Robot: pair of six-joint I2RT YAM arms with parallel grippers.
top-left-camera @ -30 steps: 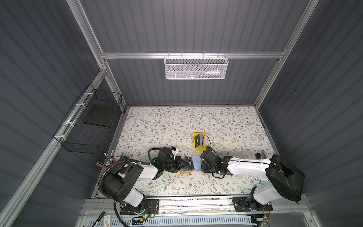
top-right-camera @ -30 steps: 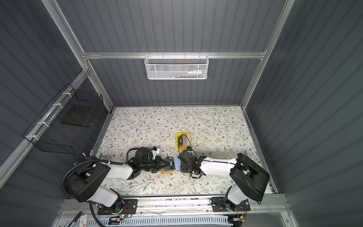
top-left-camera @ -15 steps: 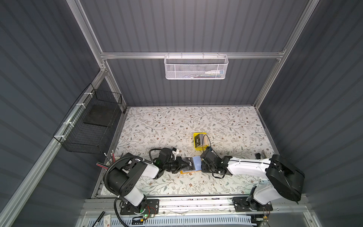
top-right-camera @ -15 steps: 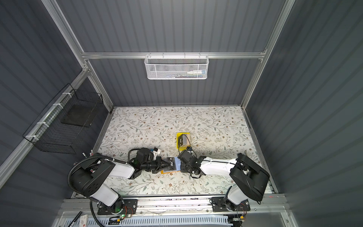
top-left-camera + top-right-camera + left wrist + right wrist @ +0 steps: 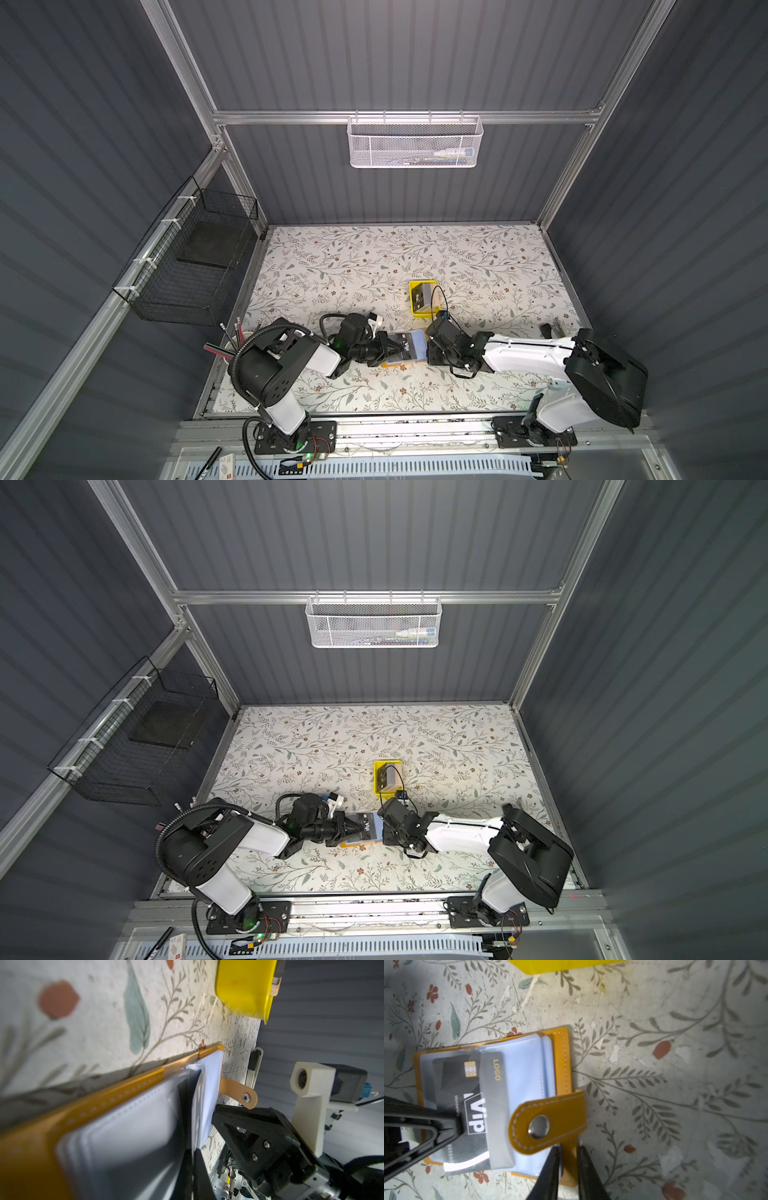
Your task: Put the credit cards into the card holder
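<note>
Next, my left gripper lets go of the black VIP credit card inside the cloudy sleeve page (image 5: 412,345) (image 5: 208,1098) that is nearest my right gripper.
The mustard card holder (image 5: 562,1057) lies open on the floral table, its bluish sleeve pages up and its snap strap (image 5: 550,1124) sticking up at the right edge. A black "VIP" credit card (image 5: 473,1109) lies on the pages, its "LOGO" end under a cloudy sleeve. My left gripper (image 5: 193,1153) is shut on that card's other end. My right gripper (image 5: 568,1151) is shut on the holder's mustard cover edge. Both top views show the card (image 5: 408,345) (image 5: 365,825) between the left gripper (image 5: 392,347) and the right gripper (image 5: 430,349). More credit cards (image 5: 422,297) sit in a yellow tray.
The bright-yellow tray (image 5: 415,284) stands just behind the holder. A white wire basket (image 5: 414,141) hangs on the back wall and a black wire basket (image 5: 195,266) on the left wall. Pencils in a cup (image 5: 230,336) stand at the table's left edge.
The left arm's rear links have shifted slightly rightward while its gripper stays at the holder with the card. The right arm has not visibly moved.
</note>
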